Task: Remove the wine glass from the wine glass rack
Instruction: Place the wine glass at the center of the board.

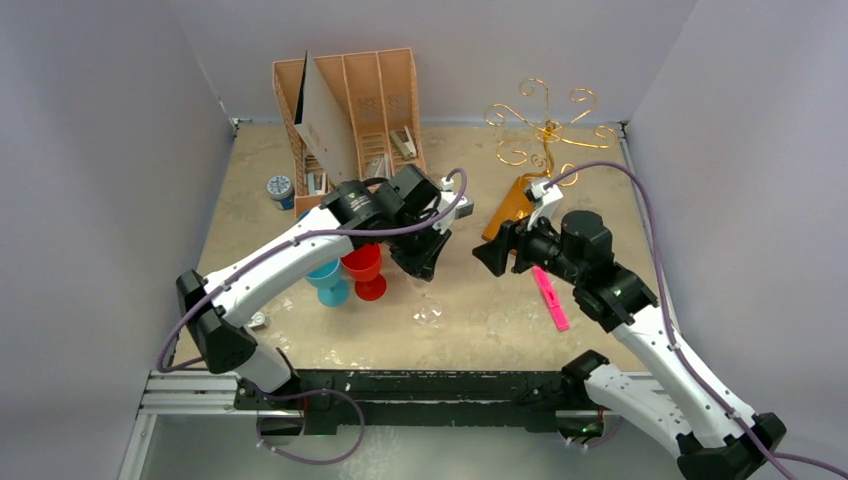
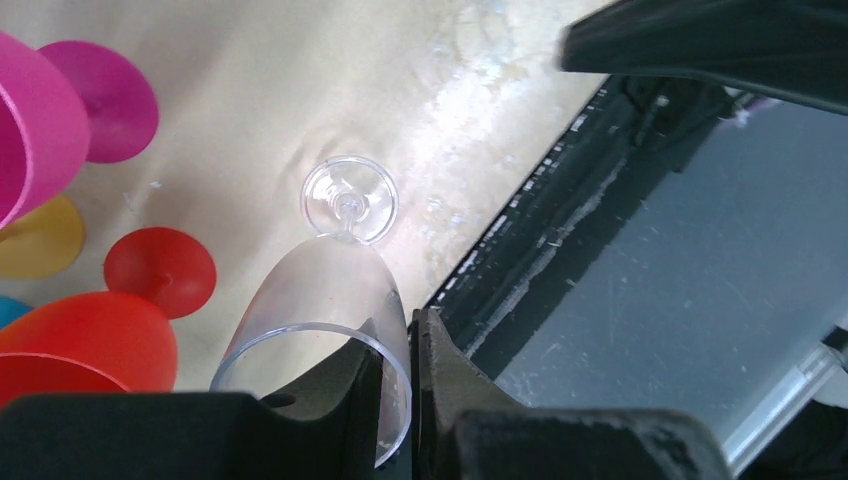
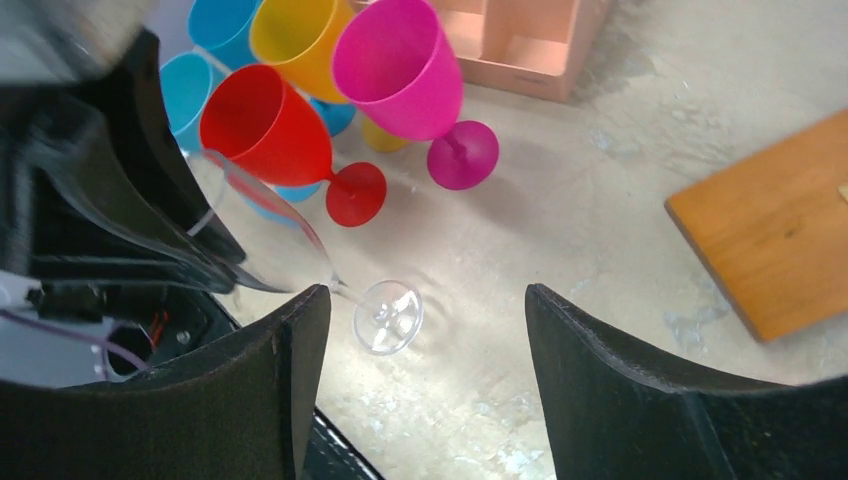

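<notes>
The robot's left gripper needs to release the clear wine glass, now tilted low over the table, on the bare table (image 1: 410,288) (image 2: 236,168) beside the foot of the red goblet.
The clear wine glass (image 1: 428,310) is off the rack, tilted, with its foot low over the table near the front middle. My left gripper (image 1: 420,265) is shut on its rim; in the left wrist view one finger sits inside the bowl (image 2: 320,300) and one outside, the left gripper (image 2: 400,330) pinching the wall. My right gripper (image 1: 492,255) is open and empty just right of it; in the right wrist view the glass foot (image 3: 388,315) lies between the right gripper's (image 3: 425,300) fingers. The gold wire wine glass rack (image 1: 545,130) stands at the back right, with no glass on its arms.
Red (image 1: 365,268) and blue (image 1: 327,280) plastic goblets stand left of the glass; pink (image 3: 400,65) and yellow (image 3: 300,35) ones show in the right wrist view. A slotted file organiser (image 1: 350,100) stands at the back. A pink marker (image 1: 550,298) lies at the right, a small jar (image 1: 279,187) at the left.
</notes>
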